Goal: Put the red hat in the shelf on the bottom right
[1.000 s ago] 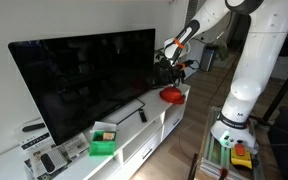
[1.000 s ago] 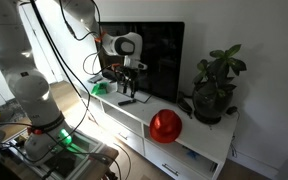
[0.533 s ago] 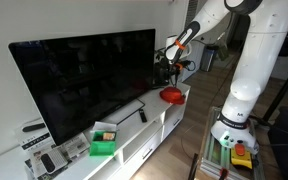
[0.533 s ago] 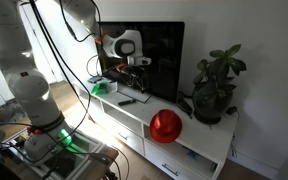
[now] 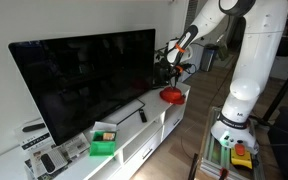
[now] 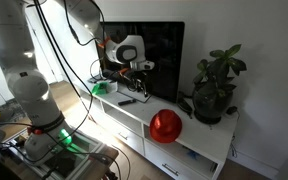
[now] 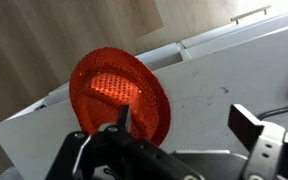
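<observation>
The robot's gripper will next move to the middle of the red hat's top [image 5: 172, 94] [image 7: 120, 100] and close there, pinching the fabric into a fold.
The red hat [image 5: 170, 95] lies on the white cabinet top near the end by the plant, and it also shows in an exterior view [image 6: 165, 125] and in the wrist view [image 7: 114, 90]. My gripper [image 7: 187, 122] is open and empty, above the cabinet top. One finger is over the hat's edge and the other is over bare white surface. In exterior view 2 the gripper [image 5: 174, 64] [image 6: 139, 82] hangs in front of the TV, above and apart from the hat; in the other exterior view it is past the TV's right end. A dark shelf opening [image 6: 192, 158] shows in the cabinet front below the hat.
A large black TV [image 5: 84, 80] stands along the cabinet. A potted plant [image 6: 214, 88] stands at the end beyond the hat. A green box [image 5: 103, 146] and small gadgets lie at the far end. A dark remote [image 6: 127, 100] lies on the top.
My gripper has shifted slightly along the TV front toward the hat. The hat has not moved.
</observation>
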`<move>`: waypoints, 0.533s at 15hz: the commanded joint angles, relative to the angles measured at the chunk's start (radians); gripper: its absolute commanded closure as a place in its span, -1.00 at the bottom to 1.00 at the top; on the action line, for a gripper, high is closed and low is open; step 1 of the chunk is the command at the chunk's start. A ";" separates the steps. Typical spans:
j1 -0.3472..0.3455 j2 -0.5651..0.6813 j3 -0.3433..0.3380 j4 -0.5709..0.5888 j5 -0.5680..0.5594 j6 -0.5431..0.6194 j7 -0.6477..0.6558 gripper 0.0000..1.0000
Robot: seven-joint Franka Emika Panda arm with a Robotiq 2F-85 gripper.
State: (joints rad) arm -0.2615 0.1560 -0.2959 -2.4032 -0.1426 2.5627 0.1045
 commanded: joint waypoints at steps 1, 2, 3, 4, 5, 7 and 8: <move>-0.007 0.072 -0.007 0.023 0.054 0.057 0.049 -1.00; -0.003 0.090 -0.014 0.026 0.049 0.074 0.075 -1.00; 0.000 0.109 -0.022 0.031 0.041 0.092 0.093 -1.00; -0.004 0.125 -0.018 0.035 0.060 0.101 0.086 -1.00; 0.006 0.080 -0.020 0.012 0.038 0.073 0.066 -1.00; 0.007 0.109 -0.025 0.019 0.046 0.090 0.070 -1.00; 0.007 0.117 -0.025 0.024 0.048 0.093 0.072 -1.00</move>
State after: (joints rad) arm -0.2633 0.2728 -0.3131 -2.3800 -0.0997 2.6567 0.1798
